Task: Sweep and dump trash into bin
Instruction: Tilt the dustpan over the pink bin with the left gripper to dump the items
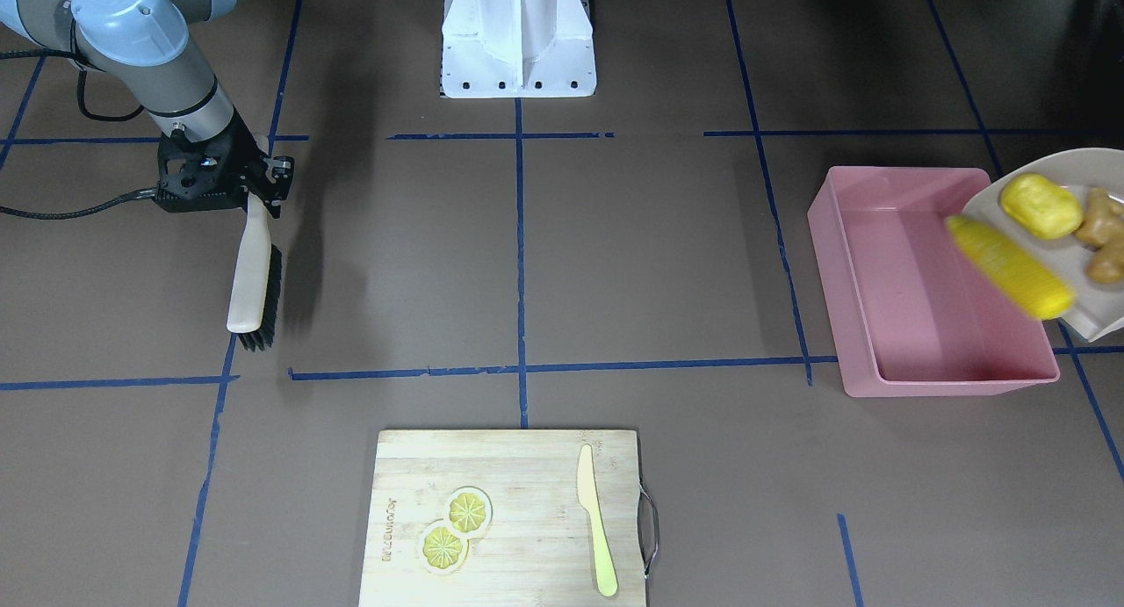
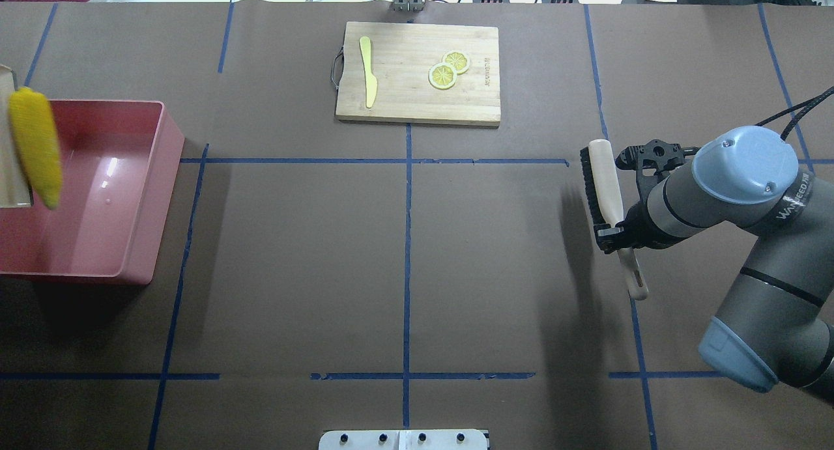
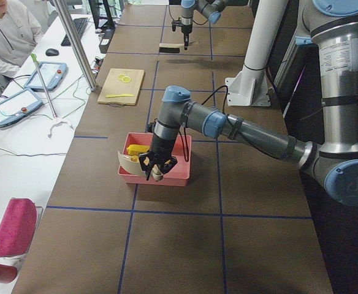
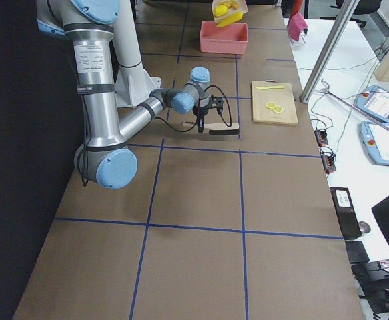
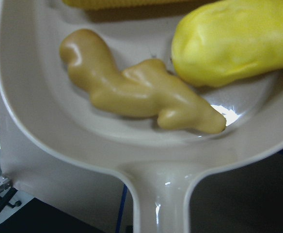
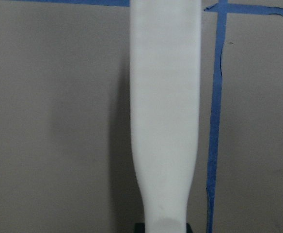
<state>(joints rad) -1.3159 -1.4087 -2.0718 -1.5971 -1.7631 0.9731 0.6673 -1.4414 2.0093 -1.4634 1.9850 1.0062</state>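
Note:
My left gripper is going to let go of the beige dustpan, now tilted over the pink bin, on the table (image 1: 608, 238), in the space between the middle blue tape line and the pink bin.
The beige dustpan (image 1: 1078, 169) hangs tilted over the far side of the pink bin (image 1: 845, 282). The yellow corn cob (image 1: 1010, 267) is blurred at the pan's lip, over the bin; it also shows in the overhead view (image 2: 36, 147). The yellow potato-like lump (image 5: 233, 41) and the tan ginger root (image 5: 132, 87) lie in the pan. The pan's handle runs down to my left gripper (image 3: 155, 168); its fingers are hidden. My right gripper (image 1: 255, 185) is shut on the handle of a black-bristled brush (image 1: 255, 282), far from the bin.
A wooden cutting board (image 1: 509, 466) at the operators' edge carries two lemon slices (image 1: 455, 528) and a pale yellow knife (image 1: 595, 519). The white robot base (image 1: 518, 36) stands at the table's middle. Blue tape lines cross the brown table.

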